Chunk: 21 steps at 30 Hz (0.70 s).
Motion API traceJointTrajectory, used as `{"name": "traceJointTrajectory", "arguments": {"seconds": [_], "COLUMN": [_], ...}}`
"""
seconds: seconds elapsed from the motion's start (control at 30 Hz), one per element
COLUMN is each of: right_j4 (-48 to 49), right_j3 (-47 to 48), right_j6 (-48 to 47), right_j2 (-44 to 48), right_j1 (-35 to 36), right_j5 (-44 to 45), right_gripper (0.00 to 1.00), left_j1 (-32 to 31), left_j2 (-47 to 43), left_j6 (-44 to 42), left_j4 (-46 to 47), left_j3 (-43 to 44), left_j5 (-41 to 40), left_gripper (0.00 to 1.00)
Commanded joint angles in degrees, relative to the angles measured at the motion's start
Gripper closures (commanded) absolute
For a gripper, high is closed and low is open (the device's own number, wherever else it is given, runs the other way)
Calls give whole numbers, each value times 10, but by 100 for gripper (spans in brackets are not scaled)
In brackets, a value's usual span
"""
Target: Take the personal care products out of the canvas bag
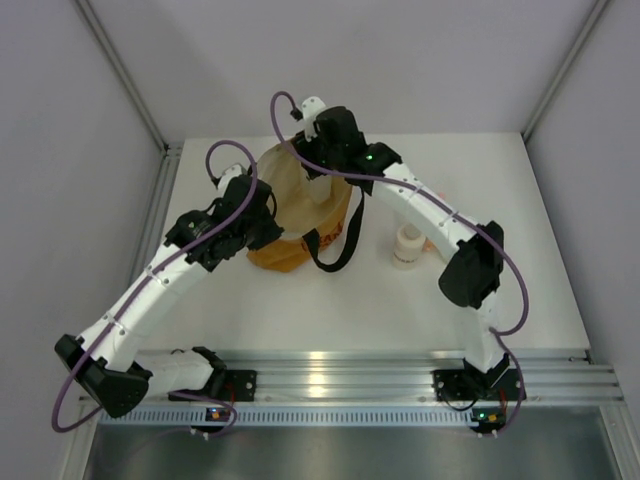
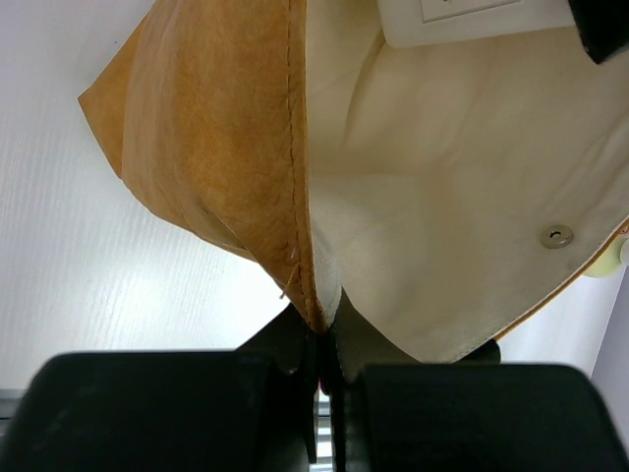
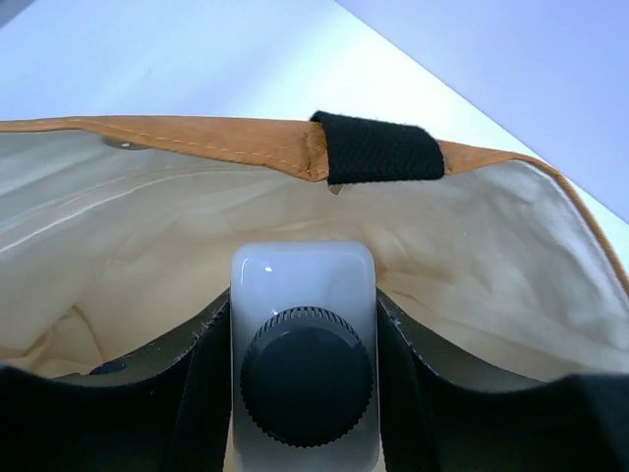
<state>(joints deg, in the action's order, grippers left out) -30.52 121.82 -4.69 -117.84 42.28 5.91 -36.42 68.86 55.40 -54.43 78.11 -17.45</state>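
Observation:
Next, I set the white bottle down with my right gripper on the table (image 1: 482,248) past the squat white jar, away from the canvas bag.
The canvas bag (image 1: 300,215) lies on the table, tan above and mustard-orange below, with its mouth open. My left gripper (image 1: 268,222) is shut on the bag's left rim (image 2: 316,295) and holds it up; the cream lining (image 2: 462,197) shows. My right gripper (image 1: 318,168) is in the bag's mouth, shut on the white bottle with the dark cap (image 3: 305,374), with one finger on each side of it (image 3: 303,315). The bottle's white body also shows in the left wrist view (image 2: 472,20). A squat white jar (image 1: 407,246) stands on the table right of the bag. The other bottles are hidden.
The bag's black strap handle (image 1: 335,250) trails toward the front, and its other strap (image 3: 378,147) sits on the far rim. A metal snap (image 2: 556,236) is on the lining. Grey walls enclose the table left, right and behind.

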Motion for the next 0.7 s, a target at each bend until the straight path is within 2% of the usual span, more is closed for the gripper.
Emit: {"name": "traceJointTrajectory", "arguments": {"seconds": [0.0,0.13,0.33,0.43,0.5,0.53,0.57,0.67], "right_j4": [62,58,52,49,35,32,28,22], "right_j3": [16,14,18,22,35,39,41,42], "right_j6": [4,11,28,34,34,34,33,29], "right_j2": [96,126,188,211,225,233,238,258], "right_j1": [21,25,25,25,25,25,22,16], "right_j5": [10,10,9,12,25,30,35,55], "right_gripper": [100,100,100,100,100,100,100,100], "left_j1": [1,1,1,1,1,1,1,1], "left_j2": [-19,-24,-36,-41,-47,-50,-54,-64], "left_j6": [2,6,14,15,16,17,16,16], "left_j4": [19,20,20,20,20,19,19,19], "left_j3": [-8,-21,-36,-38,-39,-38,-38,-34], "left_j5": [-14,-24,-33,-36,-39,-42,-43,-45], "left_gripper": [100,100,87,73,54,48,37,20]}}
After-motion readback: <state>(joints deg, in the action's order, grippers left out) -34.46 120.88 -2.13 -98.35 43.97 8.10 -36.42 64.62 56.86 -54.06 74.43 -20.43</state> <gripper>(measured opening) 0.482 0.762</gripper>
